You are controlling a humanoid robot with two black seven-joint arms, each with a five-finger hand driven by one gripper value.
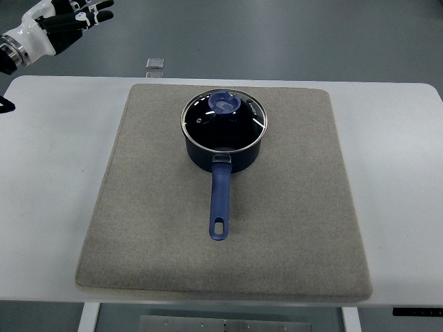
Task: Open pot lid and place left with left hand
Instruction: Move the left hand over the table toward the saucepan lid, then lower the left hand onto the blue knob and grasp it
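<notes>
Next, my left gripper goes to the glass lid's blue knob (pixel 224 103) and closes there, because lifting the knob opens the saucepan.
A dark blue saucepan (pixel 223 155) stands on a grey mat (pixel 152 207), its long blue handle (pixel 220 200) pointing toward me. A glass lid (pixel 223 124) with a metal rim and a blue knob (pixel 225 104) sits closed on the pot. My left hand (pixel 76 17) is raised at the top left corner, beyond the table's far edge and well away from the pot. Its fingers are spread and hold nothing. The right arm does not show.
The mat lies on a white table (pixel 48 173). A small grey square object (pixel 155 63) lies past the table's far edge. Bare mat lies to the left and right of the pot.
</notes>
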